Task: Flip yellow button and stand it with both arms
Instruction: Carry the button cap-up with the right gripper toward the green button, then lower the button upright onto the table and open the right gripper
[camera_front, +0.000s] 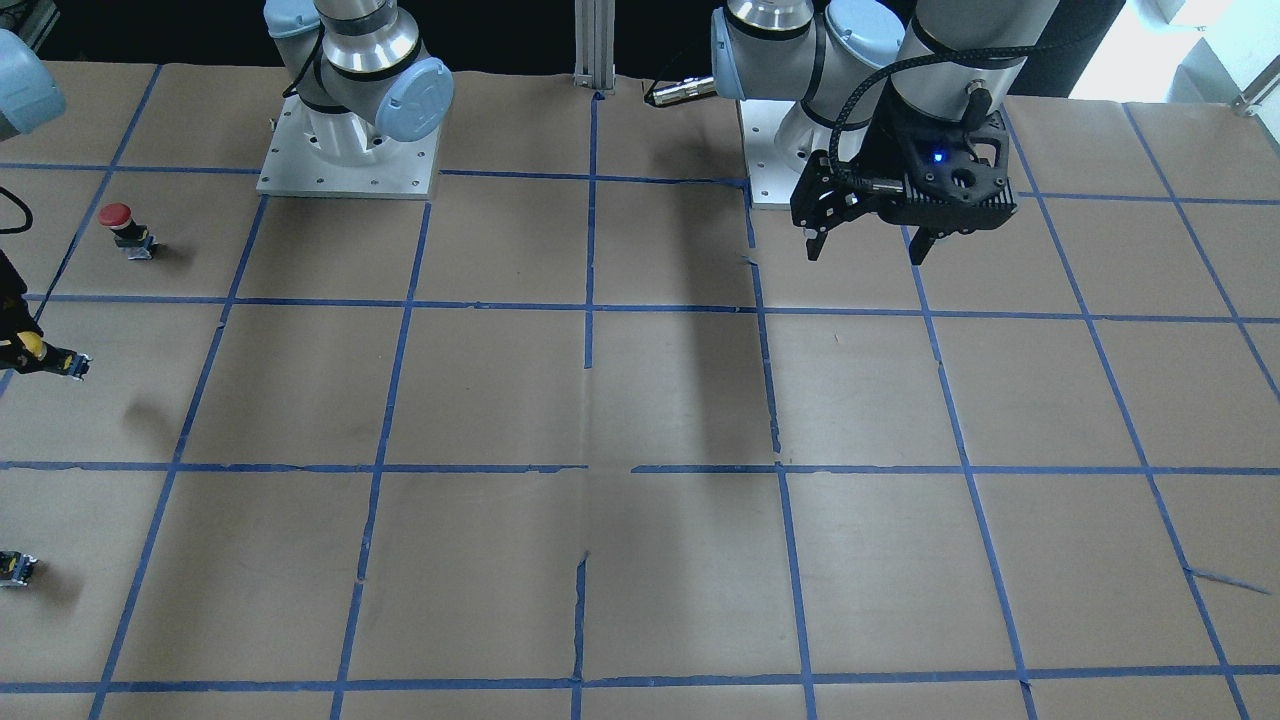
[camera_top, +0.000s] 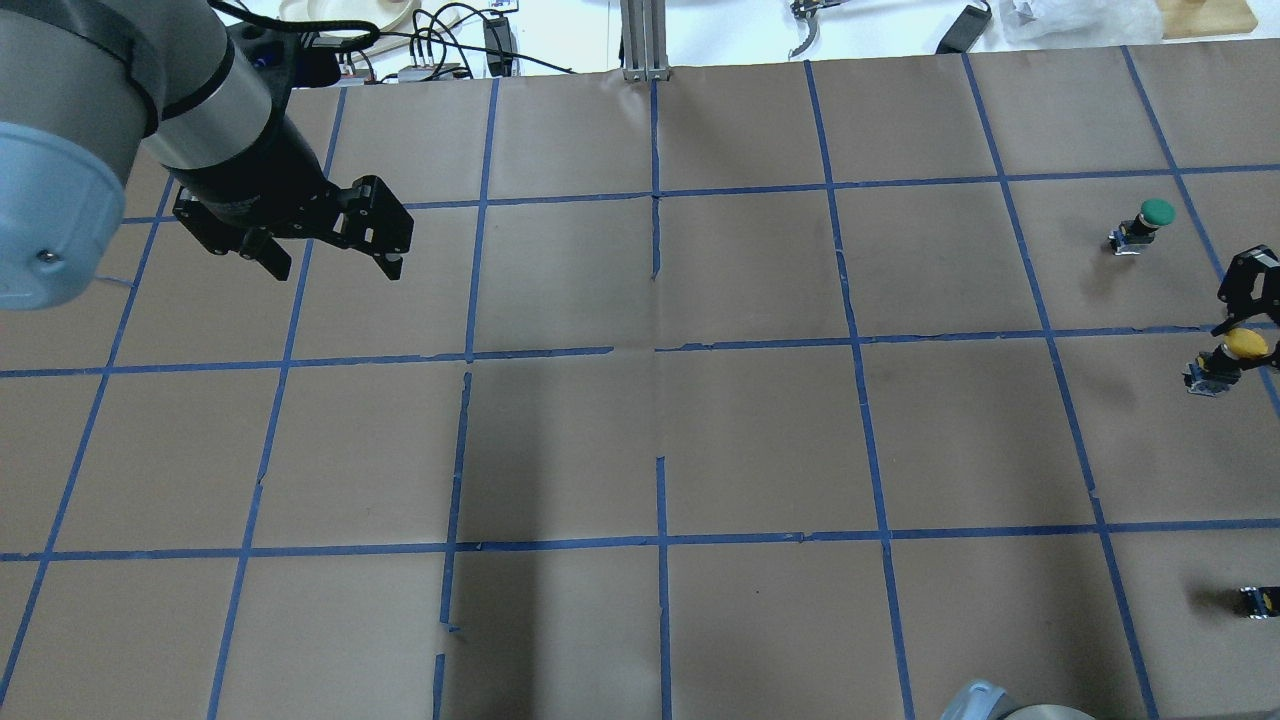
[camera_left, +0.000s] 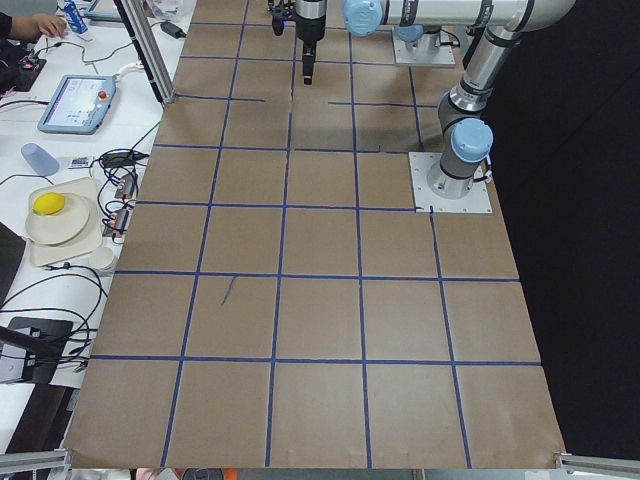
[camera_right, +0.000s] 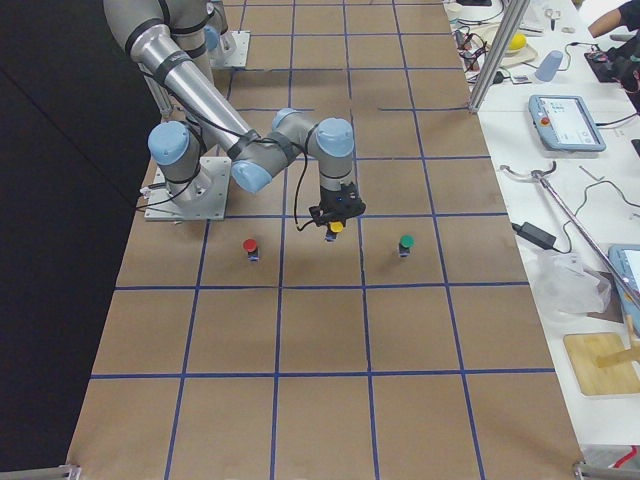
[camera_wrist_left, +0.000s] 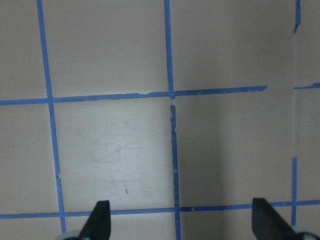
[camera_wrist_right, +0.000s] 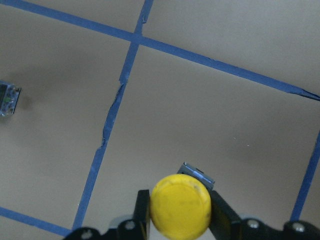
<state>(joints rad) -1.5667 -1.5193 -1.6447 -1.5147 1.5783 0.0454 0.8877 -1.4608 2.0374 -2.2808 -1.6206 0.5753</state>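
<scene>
My right gripper is to set the yellow button down inside the bare taped square (camera_front: 100, 382) (camera_wrist_right: 207, 158), which is next to the square of the red-capped button.
The yellow button (camera_wrist_right: 181, 205) is held in my right gripper (camera_wrist_right: 181, 214), a finger on each side of its cap. Its yellow cap faces the wrist camera and its silvery base (camera_wrist_right: 199, 175) points away. In the overhead view the button (camera_top: 1243, 343) hangs tilted at the right edge, under the right gripper (camera_top: 1240, 345). The front view shows it (camera_front: 30, 349) lifted above the table at the left edge. My left gripper (camera_top: 333, 264) is open and empty, high over the table's left side; it also shows in the front view (camera_front: 866, 253).
A red-capped button (camera_front: 118, 225) and a green-capped button (camera_top: 1150, 218) stand on either side of the held one. The red-capped button lies nearer the robot. The brown paper table (camera_top: 650, 420) has a blue tape grid.
</scene>
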